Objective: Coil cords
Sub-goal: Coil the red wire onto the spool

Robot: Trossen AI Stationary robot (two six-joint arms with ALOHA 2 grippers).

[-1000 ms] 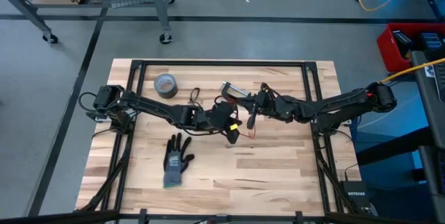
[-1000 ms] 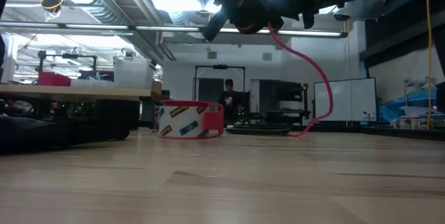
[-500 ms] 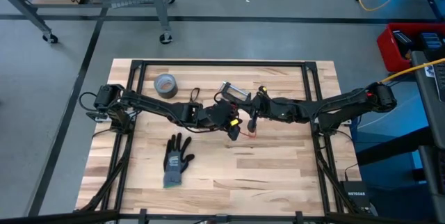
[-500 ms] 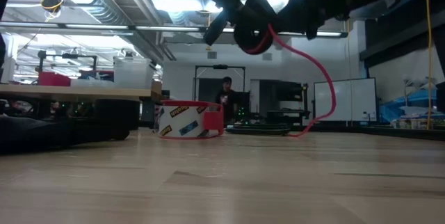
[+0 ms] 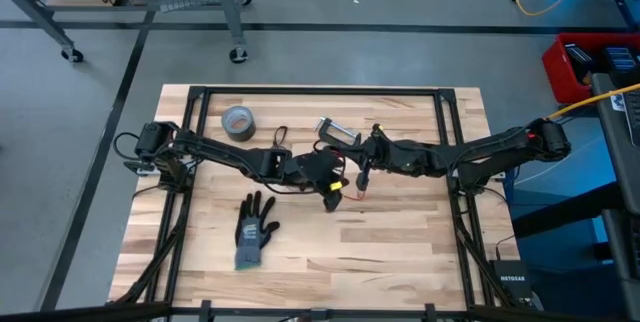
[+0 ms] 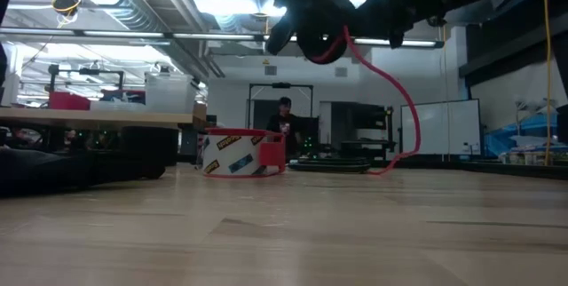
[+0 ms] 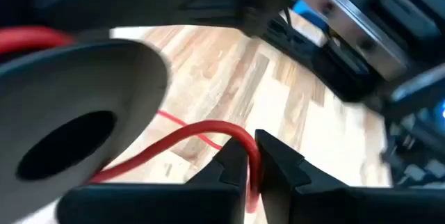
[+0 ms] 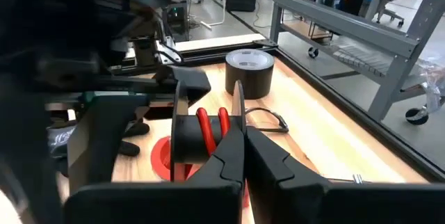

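The red cord bows slack from the spool to my left gripper, so my left gripper will open and pinch the cord (image 7: 243, 135) near this bend with the run straight.
The red cord (image 6: 404, 99) runs from a dark spool (image 8: 208, 128), held up between my two grippers, down to the table, where its lower end (image 6: 383, 171) lies. Several turns of it are wound on the spool. My left gripper (image 5: 334, 194) is shut on the cord beside the spool's grey flange (image 7: 69, 120). My right gripper (image 5: 364, 170) is shut at the spool. The black looped cord (image 5: 280, 138) lies on the table behind the left arm, apart from both grippers. My left gripper pinches the red cord (image 7: 245, 147) between its two fingertips, a short way from the spool. The cord arcs slack from the flange to the fingers, clear of the table. My right gripper is shut on a thin flange edge of the spool (image 8: 237, 109), which rises from between its fingertips. The spool is lifted clear of the table, with the red turns (image 8: 212, 123) just beyond the fingers.
A grey duct-tape roll (image 5: 238, 120) stands at the far left. A dark glove (image 5: 255, 230) lies toward the near left. A red-edged tape ring (image 6: 244, 153) stands on the table below the grippers. A small silver and dark object (image 5: 338, 132) lies behind them.
The spool and my right gripper have sunk a little. The hanging red cord has swung slightly, and its lower end has stayed on the table.
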